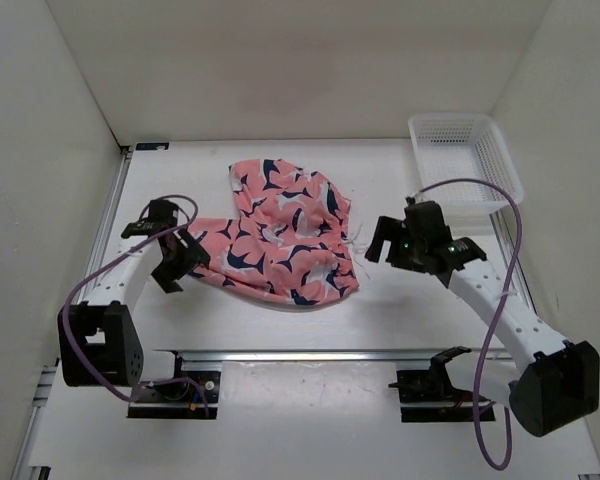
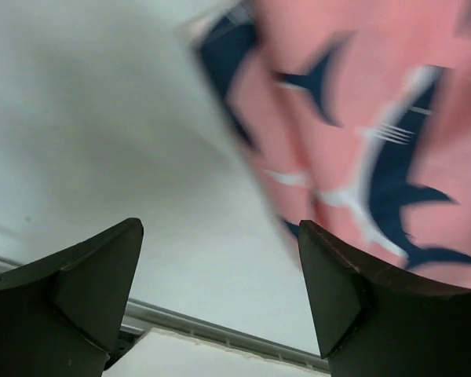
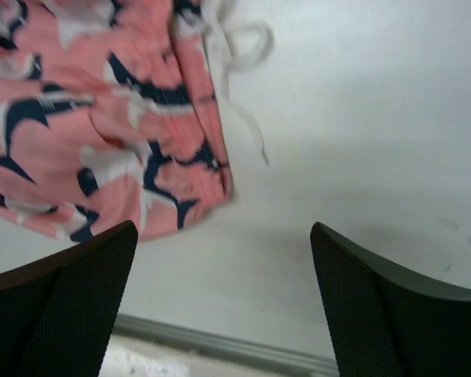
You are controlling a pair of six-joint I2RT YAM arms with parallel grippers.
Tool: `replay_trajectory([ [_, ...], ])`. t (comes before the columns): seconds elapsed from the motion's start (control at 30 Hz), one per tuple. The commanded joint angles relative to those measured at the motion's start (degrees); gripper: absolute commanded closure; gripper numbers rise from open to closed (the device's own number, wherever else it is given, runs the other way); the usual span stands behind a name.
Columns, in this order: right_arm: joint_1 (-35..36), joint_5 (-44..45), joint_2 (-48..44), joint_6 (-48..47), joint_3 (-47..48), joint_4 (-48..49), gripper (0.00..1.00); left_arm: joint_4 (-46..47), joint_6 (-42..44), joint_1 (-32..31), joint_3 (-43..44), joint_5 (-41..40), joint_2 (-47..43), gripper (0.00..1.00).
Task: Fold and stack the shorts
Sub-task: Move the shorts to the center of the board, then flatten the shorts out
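Next, I grab the shorts' navy corner [image 2: 224,55] with my left gripper while my right gripper pulls the opposite corner straight, because the shorts' near edge lies slanted and rumpled.
The salmon-pink shorts [image 1: 280,235] with navy-and-white shark shapes lie crumpled in the middle of the table, with a white drawstring at their right edge. My left gripper [image 1: 180,262] is open at the shorts' left edge, nothing between its fingers. In the left wrist view the shorts [image 2: 361,133] fill the upper right, above my open left gripper [image 2: 220,259]. My right gripper [image 1: 388,238] is open just right of the shorts, apart from them. In the right wrist view the shorts [image 3: 102,118] lie at upper left, beyond my open right gripper [image 3: 224,267].
A white mesh basket [image 1: 465,160] stands at the back right corner of the table. White walls enclose the table on the left, back and right. A metal rail [image 1: 330,354] runs across the table, just behind the arm bases.
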Motion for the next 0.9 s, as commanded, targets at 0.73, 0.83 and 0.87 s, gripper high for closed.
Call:
replay_trajectory([
  [0.73, 6.22, -9.53, 22.19, 19.73, -7.96, 19.55, 0.69, 8.92, -0.74, 6.67, 2.43, 7.88, 15.91, 0.90],
  [0.83, 6.22, -4.15, 26.14, 16.13, -0.06, 16.38, 0.97, 8.92, -0.74, 6.67, 3.74, 7.35, 15.91, 0.90],
  [0.87, 6.22, -4.14, 27.37, 14.55, 4.57, 14.02, 1.00, 8.40, -0.74, 6.67, 3.75, 6.75, 15.91, 0.90],
])
